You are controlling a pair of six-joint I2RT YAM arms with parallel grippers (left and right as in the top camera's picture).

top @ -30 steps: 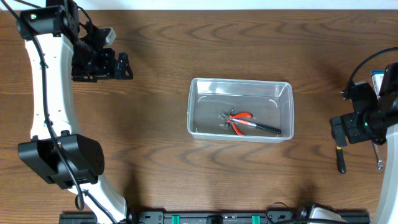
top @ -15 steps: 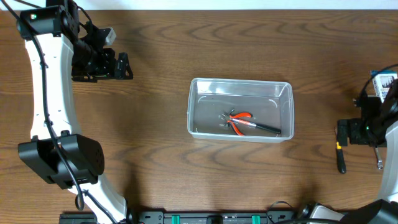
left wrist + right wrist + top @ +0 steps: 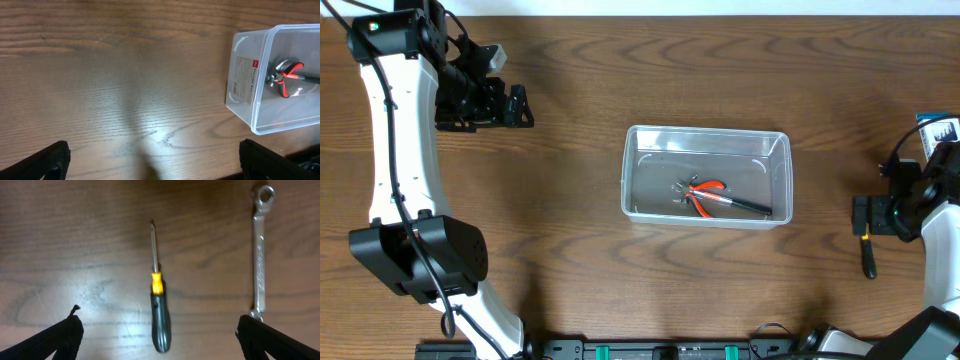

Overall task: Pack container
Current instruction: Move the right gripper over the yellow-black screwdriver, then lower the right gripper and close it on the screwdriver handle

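Note:
The robot's right gripper will close on the end of the black handle (image 3: 866, 243) (image 3: 158, 300) beside the screwdriver's yellow collar.
The clear plastic container (image 3: 706, 176) sits at the table's middle with red-handled pliers (image 3: 708, 197) inside; it also shows in the left wrist view (image 3: 260, 75). My right gripper (image 3: 160, 340) is open above a screwdriver (image 3: 159, 312) with a black handle and yellow collar, which lies on the table (image 3: 867, 252). A silver wrench (image 3: 260, 255) lies to its right. My left gripper (image 3: 515, 105) is open and empty at the far left, well away from the container.
A blue-and-white card pack (image 3: 940, 130) lies at the right edge, behind my right arm. The wooden table (image 3: 570, 260) is bare between the left arm and the container.
My right gripper has shifted to the left and a little toward the front, coming over the screwdriver's shaft. The left arm has not moved.

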